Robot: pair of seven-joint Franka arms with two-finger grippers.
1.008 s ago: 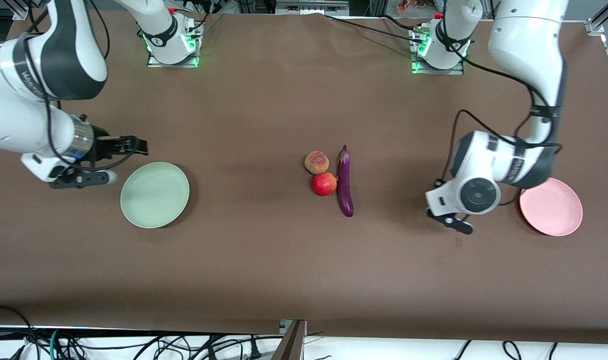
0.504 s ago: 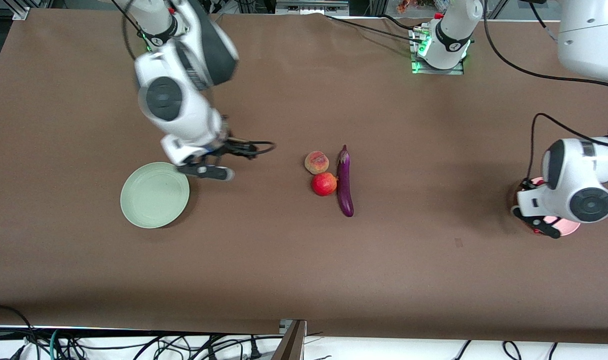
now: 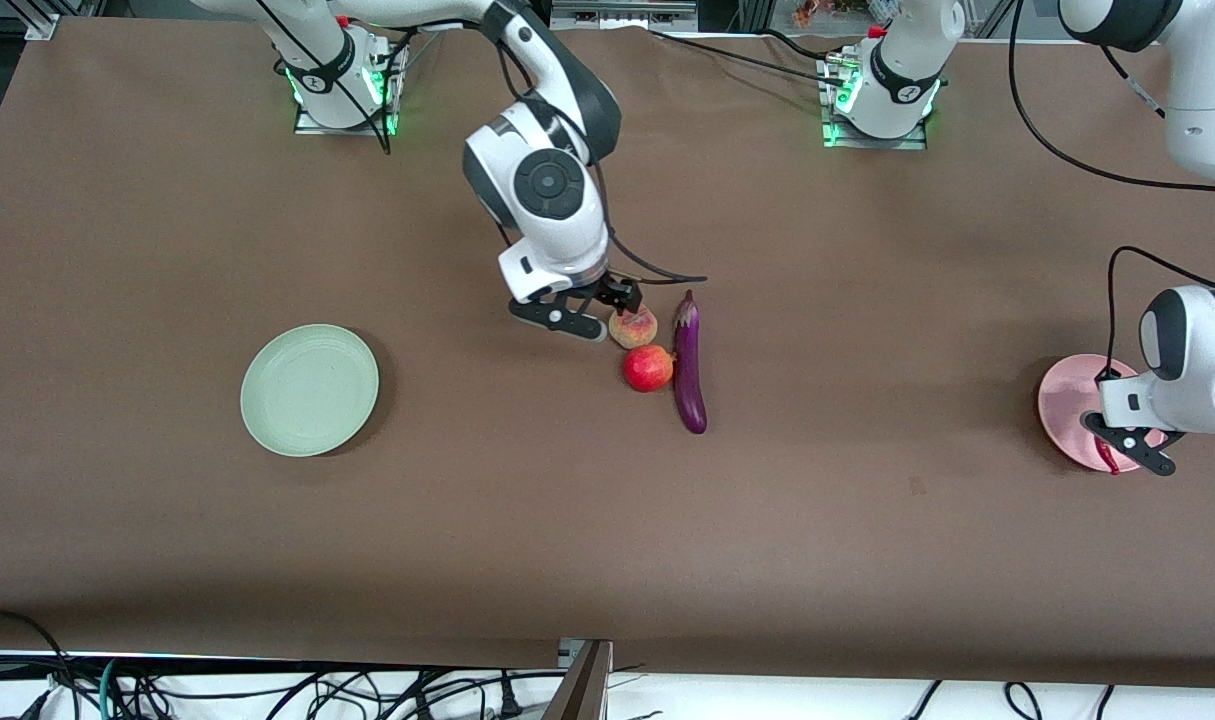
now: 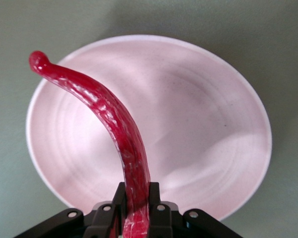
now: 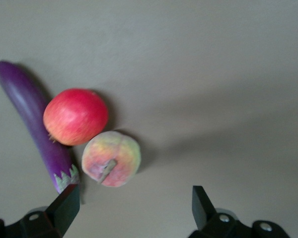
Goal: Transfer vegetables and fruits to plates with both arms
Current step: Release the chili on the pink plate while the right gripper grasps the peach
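Observation:
The peach beside the red fruit is next, so next my right gripper moves over to it and closes around the peach's sides (image 3: 630, 324) (image 5: 110, 166) near its stem.
The peach (image 3: 633, 326), the red pomegranate-like fruit (image 3: 648, 368) and the purple eggplant (image 3: 689, 365) lie together mid-table. My right gripper (image 3: 608, 306) hangs open well above the table beside the peach. The right wrist view shows the open gripper (image 5: 134, 198) with the peach (image 5: 111, 158), the red fruit (image 5: 75, 116) and the eggplant (image 5: 32, 119) off toward one finger. My left gripper (image 3: 1114, 452) is shut on the red chili pepper (image 4: 114, 119) and holds it over the pink plate (image 4: 203, 124), which shows in the front view (image 3: 1067, 405) too. The pale green plate (image 3: 310, 390) is bare.
The brown table carries both arm bases (image 3: 872, 100) along the edge farthest from the front camera. Black cables hang from both arms. The green plate lies toward the right arm's end, the pink plate toward the left arm's end.
My right arm has swung from beside the green plate to the peach. My left arm has carried the chili from mid-table to over the pink plate.

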